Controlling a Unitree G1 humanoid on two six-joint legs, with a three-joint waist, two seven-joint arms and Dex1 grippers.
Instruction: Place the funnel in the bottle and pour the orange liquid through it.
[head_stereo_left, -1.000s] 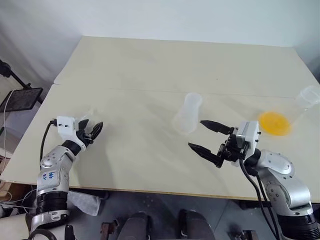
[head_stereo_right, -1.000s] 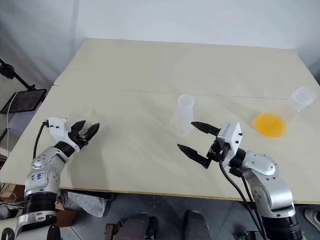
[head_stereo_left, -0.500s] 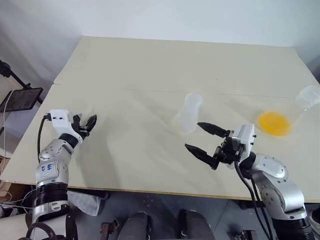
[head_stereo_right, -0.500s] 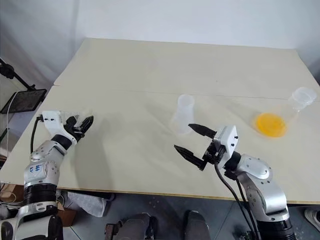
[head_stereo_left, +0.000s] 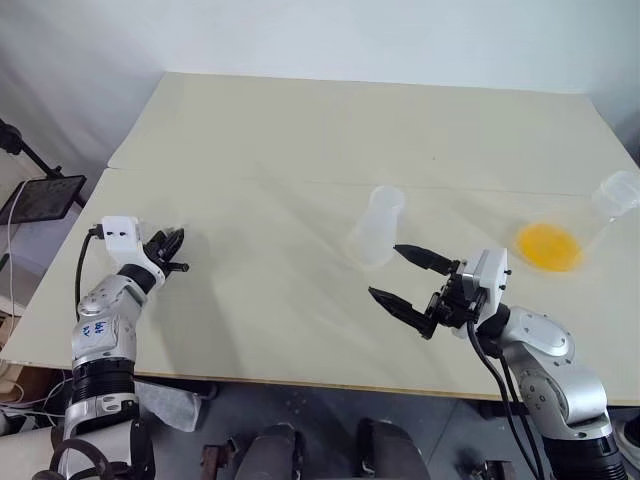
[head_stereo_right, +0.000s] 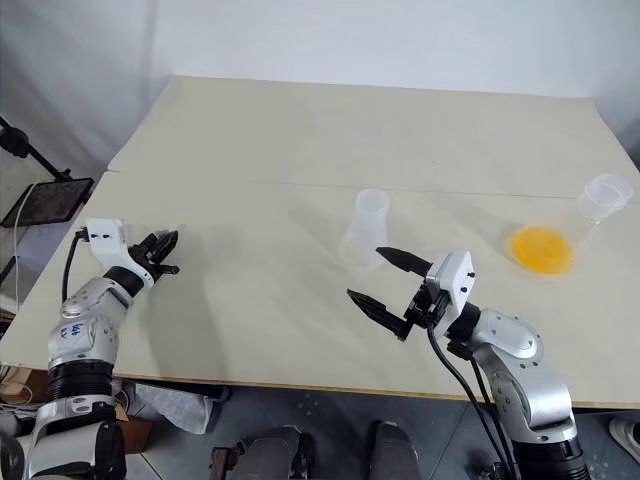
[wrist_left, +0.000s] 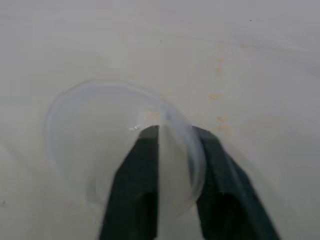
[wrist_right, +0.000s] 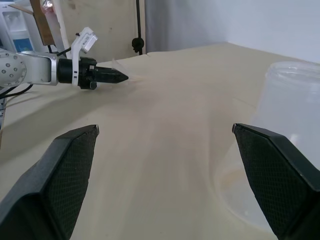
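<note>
Next, my left gripper lets go of the clear funnel in the opening of the frosted bottle (head_stereo_left: 388, 193) standing in the middle of the table.
In the left wrist view, the clear funnel (wrist_left: 90, 135) lies on the table, and its thin rim wall is between my two black fingers (wrist_left: 142, 165), not yet pinched. My left gripper (head_stereo_left: 178, 251) sits low at the table's left side, closing on that funnel. The frosted bottle (head_stereo_left: 378, 225) stands upright mid-table with its mouth open. Just in front of it and slightly to its right, my right gripper (head_stereo_left: 386, 270) hovers open with nothing in it. The orange liquid (head_stereo_left: 548, 246) pools in a clear flask (head_stereo_left: 617, 193) at the far right.
The table (head_stereo_left: 300, 130) is pale beige, with a seam running across its middle and its front edge close under both arms. A dark stand with a tablet (head_stereo_left: 40, 196) is off the table's left edge. The right wrist view catches the left gripper (wrist_right: 116, 77) across the table.
My left gripper's fingers have gone from spread to nearly shut around the funnel's rim, after edging a little further left. The bottle and flask have not moved.
</note>
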